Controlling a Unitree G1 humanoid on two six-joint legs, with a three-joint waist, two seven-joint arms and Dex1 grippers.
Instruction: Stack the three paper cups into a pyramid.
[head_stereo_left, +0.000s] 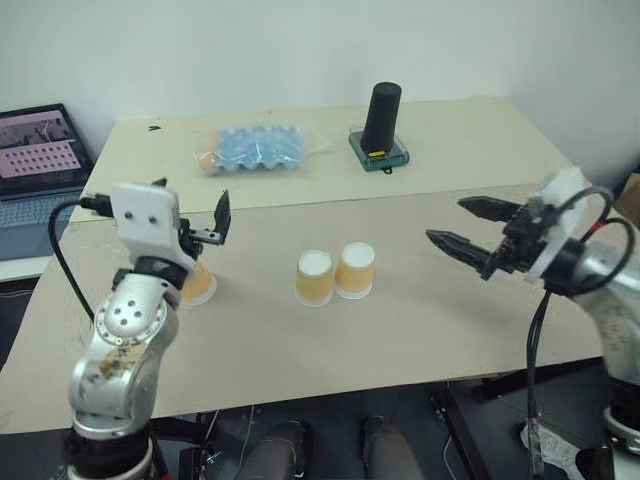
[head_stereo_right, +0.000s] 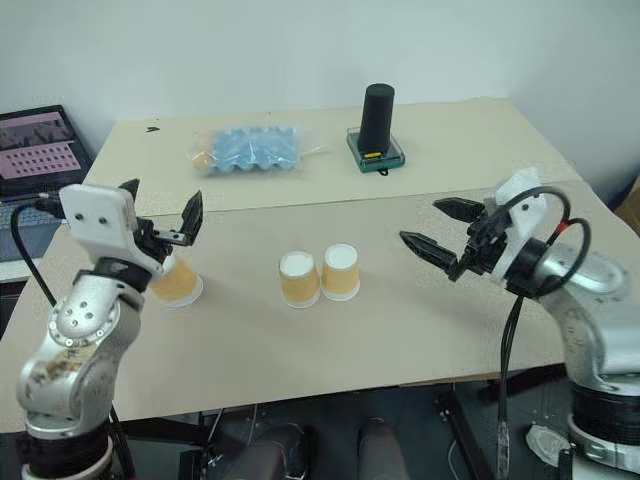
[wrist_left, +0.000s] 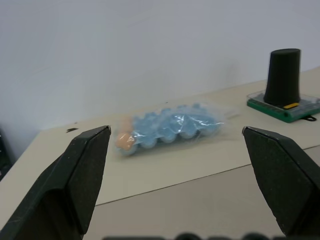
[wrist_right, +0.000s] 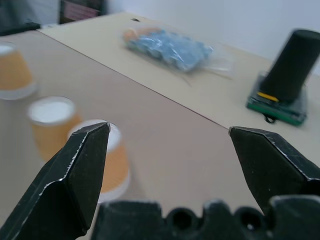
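Note:
The paper cup standing apart from the touching pair is next for my left gripper, which should go down and close on that cup's upper sides (head_stereo_left: 199, 274).
Two paper cups (head_stereo_left: 314, 277) (head_stereo_left: 355, 270) stand mouth down, side by side and touching, in the middle of the near table. The third paper cup (head_stereo_left: 197, 284) stands apart to the left, partly hidden behind my left gripper (head_stereo_left: 192, 200). That gripper hovers open above it with nothing between its fingers. My right gripper (head_stereo_left: 447, 220) is open and empty, raised off the table to the right of the pair and pointing toward them. In the right wrist view all three cups (wrist_right: 112, 160) (wrist_right: 52, 122) (wrist_right: 12, 70) sit beyond the spread fingers.
On the far table lie a blue egg tray in clear plastic (head_stereo_left: 255, 148) and a tall black cylinder (head_stereo_left: 381, 117) on a green base (head_stereo_left: 378, 155). A laptop (head_stereo_left: 35, 165) sits off the table's left edge. A seam runs between the two tabletops.

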